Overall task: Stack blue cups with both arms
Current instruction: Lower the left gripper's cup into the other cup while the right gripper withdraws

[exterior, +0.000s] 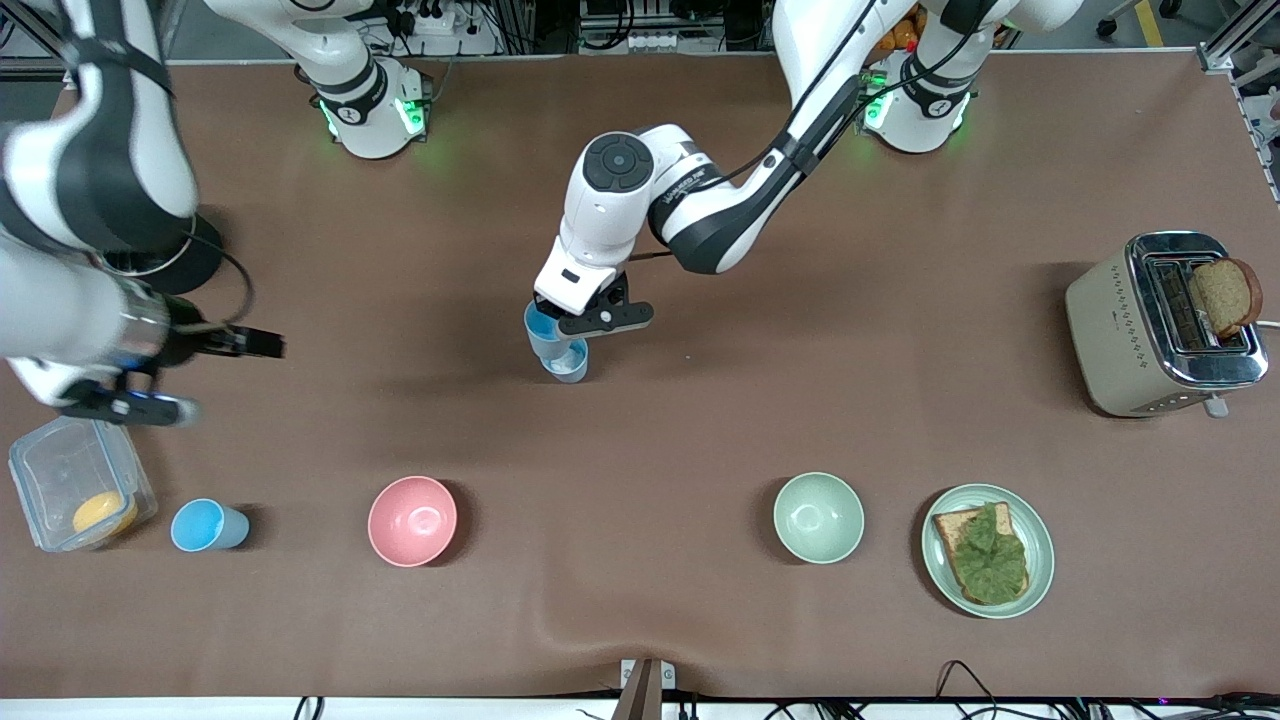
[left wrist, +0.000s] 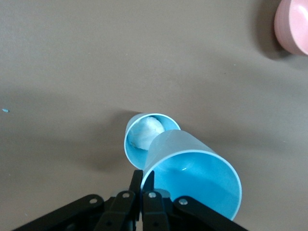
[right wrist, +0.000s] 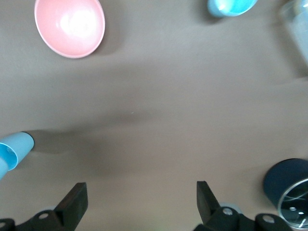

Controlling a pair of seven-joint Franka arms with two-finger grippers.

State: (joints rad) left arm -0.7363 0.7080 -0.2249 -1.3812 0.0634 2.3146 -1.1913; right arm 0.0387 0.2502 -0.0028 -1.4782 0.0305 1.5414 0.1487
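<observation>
Next, my left gripper releases the light-blue cup inside the second blue cup [exterior: 563,349] [left wrist: 150,136], which is standing upright in the middle of the table. The light-blue cup is now tilted in the air.
My left gripper [exterior: 590,318] is shut on the rim of a light-blue cup [exterior: 543,332] and holds it tilted in the air at mid-table. In the left wrist view the fingers [left wrist: 137,180] pinch the wall of this cup [left wrist: 192,175]. Its base sits over the mouth of a second blue cup [exterior: 570,363] that stands upright on the table, also in the left wrist view [left wrist: 142,132]. A third blue cup [exterior: 207,525] stands beside the plastic box, also in the right wrist view [right wrist: 231,6]. My right gripper [exterior: 130,405] is open and empty [right wrist: 140,199] over bare table near that box.
A clear plastic box [exterior: 75,490] with something yellow in it stands at the right arm's end. A pink bowl [exterior: 412,520], a green bowl [exterior: 818,517] and a plate with toast [exterior: 950,570] line the near side. A toaster [exterior: 1150,330] stands at the left arm's end.
</observation>
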